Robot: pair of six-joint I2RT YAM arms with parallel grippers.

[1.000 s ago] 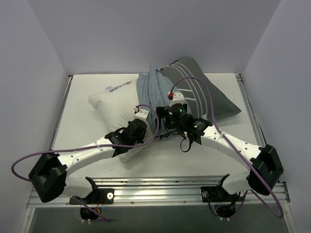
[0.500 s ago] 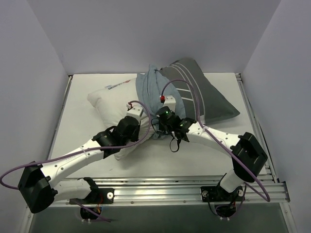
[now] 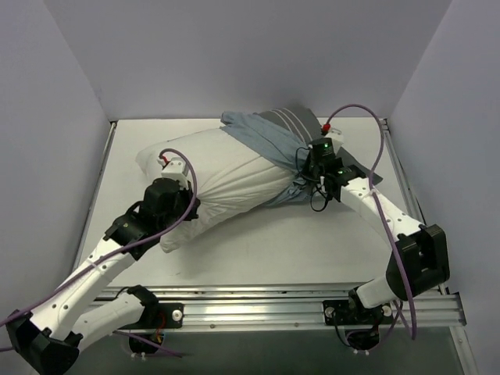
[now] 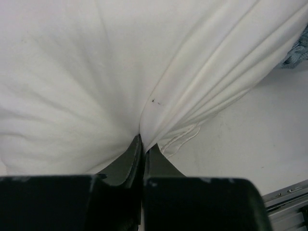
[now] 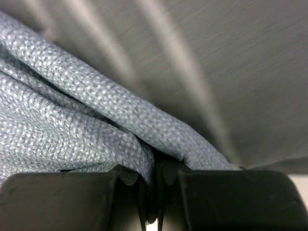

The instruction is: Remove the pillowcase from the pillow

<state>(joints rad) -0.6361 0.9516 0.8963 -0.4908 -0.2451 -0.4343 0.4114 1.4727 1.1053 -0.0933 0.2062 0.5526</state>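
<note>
I will grip the pillow (image 3: 212, 146) with my left gripper beside the pillowcase's far edge while my right gripper pulls the pillowcase's edge, because the pillowcase slants and that far edge reaches over the pillow.
The big white pillow (image 3: 219, 176) lies across the table, most of its body bare. The pillowcase (image 3: 269, 137), blue-grey inside and dark grey with white stripes outside, is bunched over the pillow's far right end. At the pillow's near left corner my left gripper (image 3: 178, 205) is shut on a fold of white pillow fabric (image 4: 144, 103). To the right, my right gripper (image 3: 306, 166) is shut on the pillowcase's blue-grey edge (image 5: 96, 130), and the striped grey outer side (image 5: 216, 67) fills the space behind it.
White walls enclose the table on the left, back and right. A metal rail (image 3: 258, 301) runs along the near edge between the arm bases. Purple cables loop above both arms.
My right gripper has shut on the pillowcase and drawn it right and back. My left gripper has pulled the pillow's corner left. Far more of the white pillow now shows.
</note>
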